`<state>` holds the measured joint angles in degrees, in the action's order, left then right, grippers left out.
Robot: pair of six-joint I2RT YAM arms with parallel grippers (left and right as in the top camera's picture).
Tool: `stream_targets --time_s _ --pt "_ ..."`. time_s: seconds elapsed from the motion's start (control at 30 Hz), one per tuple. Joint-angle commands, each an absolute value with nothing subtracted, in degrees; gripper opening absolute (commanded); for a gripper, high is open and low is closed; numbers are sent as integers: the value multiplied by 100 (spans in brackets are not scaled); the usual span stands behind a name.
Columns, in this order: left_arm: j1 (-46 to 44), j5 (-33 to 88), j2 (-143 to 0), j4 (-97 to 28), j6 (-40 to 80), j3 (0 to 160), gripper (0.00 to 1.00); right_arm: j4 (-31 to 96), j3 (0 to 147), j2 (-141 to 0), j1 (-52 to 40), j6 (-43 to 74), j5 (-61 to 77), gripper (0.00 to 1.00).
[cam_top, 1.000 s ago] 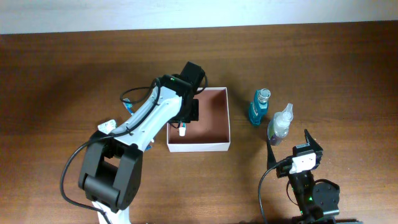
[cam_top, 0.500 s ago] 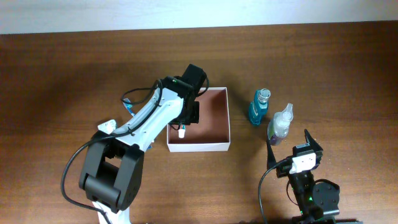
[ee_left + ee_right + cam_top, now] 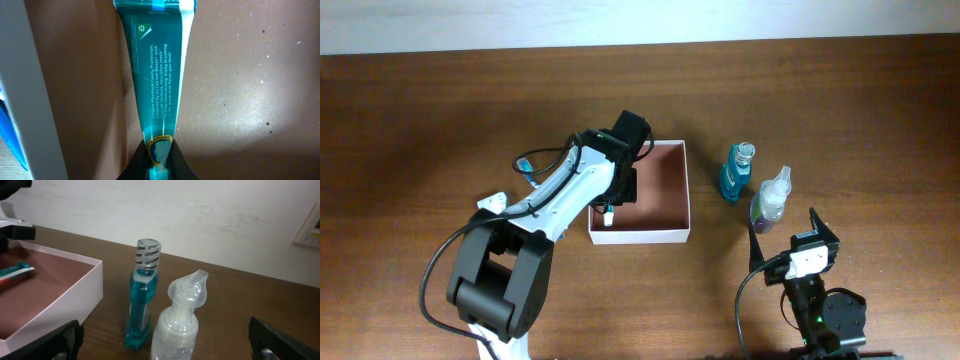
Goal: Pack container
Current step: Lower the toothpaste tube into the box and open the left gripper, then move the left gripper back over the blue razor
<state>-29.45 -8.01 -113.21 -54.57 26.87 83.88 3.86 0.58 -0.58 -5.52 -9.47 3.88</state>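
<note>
Next, my left gripper releases the teal toothpaste tube, now hanging low inside the box, on the container's reddish-brown bottom along the container's white side [image 3: 607, 199] [image 3: 157, 70].
The container [image 3: 665, 236] is a shallow square box with white walls and a reddish-brown floor [image 3: 240, 90], at the table's middle. My left gripper [image 3: 620, 186] reaches down into its left side, shut on a teal toothpaste tube [image 3: 157, 75] toward its cap end. The tube hangs close beside the white left wall [image 3: 30, 90], and its white cap [image 3: 608, 213] points toward the front wall. From the right wrist view the tube [image 3: 15, 273] shows low inside the box [image 3: 65, 305]. My right gripper [image 3: 790, 238] stands open near the front right, nothing between its fingers [image 3: 65, 337].
Right of the box stand a blue mouthwash bottle [image 3: 736, 175] [image 3: 142, 300] and a clear pump bottle [image 3: 772, 197] [image 3: 182, 315], both upright. The pump bottle is just ahead of my right gripper. A white wall borders the table's far edge.
My left gripper has shifted slightly left and toward the front inside the box, carrying the tube closer to the left wall. The right arm has not moved.
</note>
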Motion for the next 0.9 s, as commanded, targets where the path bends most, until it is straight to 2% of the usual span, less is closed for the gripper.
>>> stream_targets --time_s 0.0,0.03,0.07,0.43,0.67,0.87 --pt "-2947 -908 -11391 -5446 2779 8350 14 419 32 -21 -598 -963 336 98" --pt "-2947 -908 -11391 -5446 2779 8350 23 419 32 -21 -598 -963 336 98" --pt "-2947 -908 -11391 -5446 2779 8350 23 419 32 -21 -598 -963 336 98" --pt "-2947 -860 -11382 -5487 2773 8475 21 419 32 -21 -598 -963 336 98" --pt "-2851 -834 -11063 -6184 2735 9430 18 419 32 -21 -598 -965 336 98" --pt "-2364 -714 -10582 -6628 2668 9699 18 419 32 -21 -598 -965 336 98"
